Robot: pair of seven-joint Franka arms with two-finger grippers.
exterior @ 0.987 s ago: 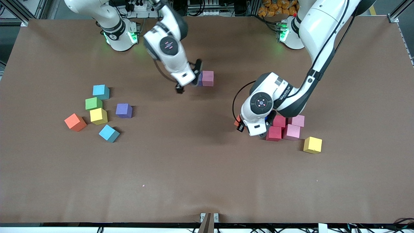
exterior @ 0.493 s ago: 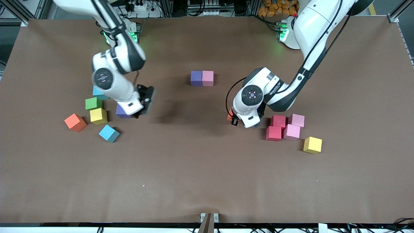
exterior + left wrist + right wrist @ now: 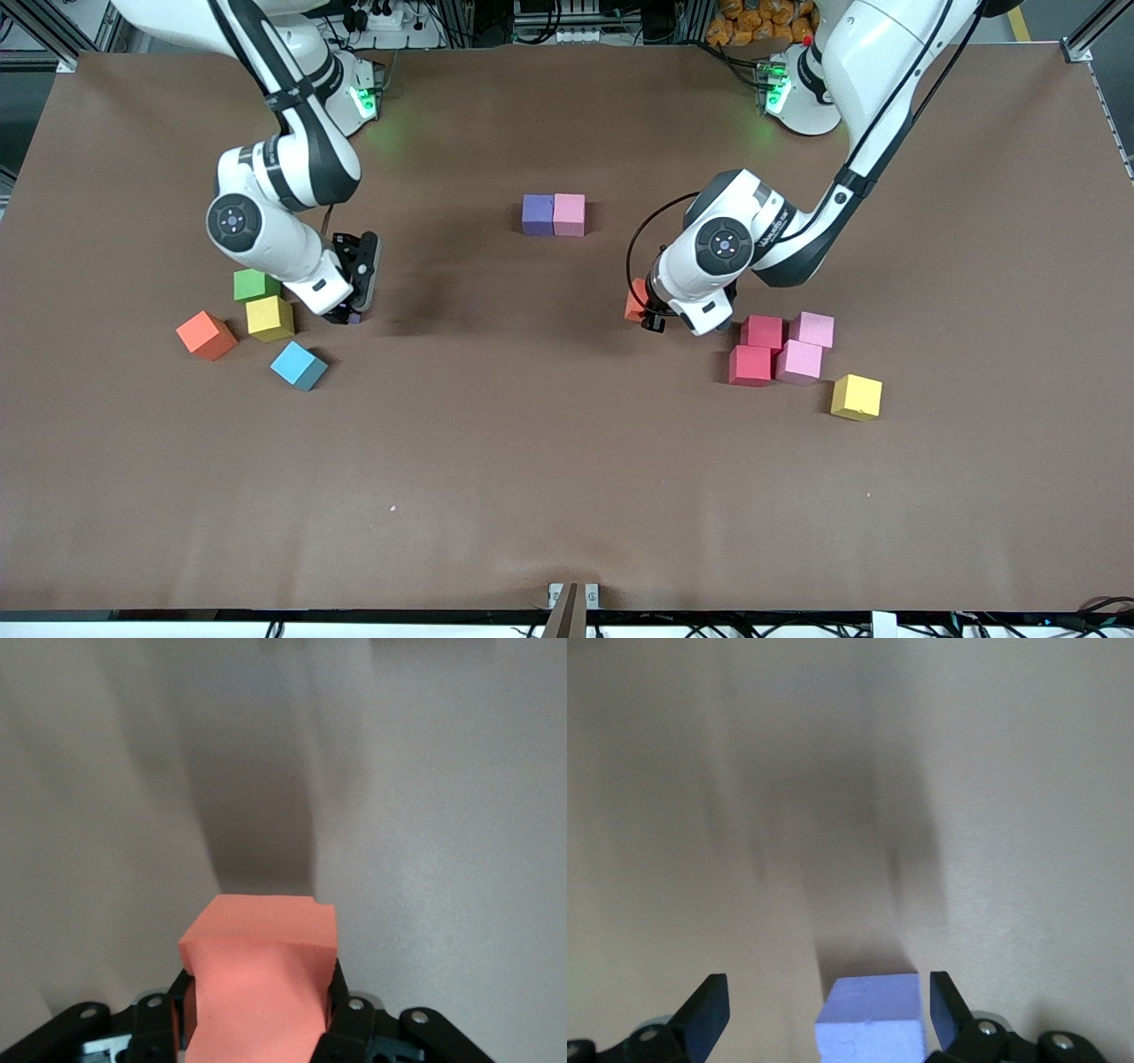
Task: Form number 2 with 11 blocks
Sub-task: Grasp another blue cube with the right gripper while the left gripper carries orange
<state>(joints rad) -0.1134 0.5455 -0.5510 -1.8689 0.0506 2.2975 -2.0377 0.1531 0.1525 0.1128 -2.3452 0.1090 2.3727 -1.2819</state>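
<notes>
My right gripper will close on the sides of the purple block (image 3: 355,318) (image 3: 873,1020) that is between its open fingers, near the green and yellow cubes.
Side by side at mid-table sit a purple block (image 3: 537,214) and a pink block (image 3: 569,214), touching. My left gripper (image 3: 648,315) (image 3: 257,1020) is shut on an orange block (image 3: 634,301) (image 3: 261,979) over bare table beside a cluster of two red blocks (image 3: 750,365) and two pink blocks (image 3: 800,361). A yellow block (image 3: 857,396) lies just nearer the camera than that cluster. My right gripper (image 3: 354,285) (image 3: 826,1014) stands open astride another purple block (image 3: 873,1017), one finger close to its side; the arm hides most of that block in the front view.
Toward the right arm's end lie a green cube (image 3: 256,285), a yellow cube (image 3: 270,318), an orange cube (image 3: 205,335) and a light blue cube (image 3: 299,365), all close to the right gripper. Bare brown table (image 3: 496,425) spreads nearer the camera.
The right arm swung from the purple and pink pair to the loose cubes at its end and came down around the purple one. The left gripper carried the orange block away from the red and pink cluster.
</notes>
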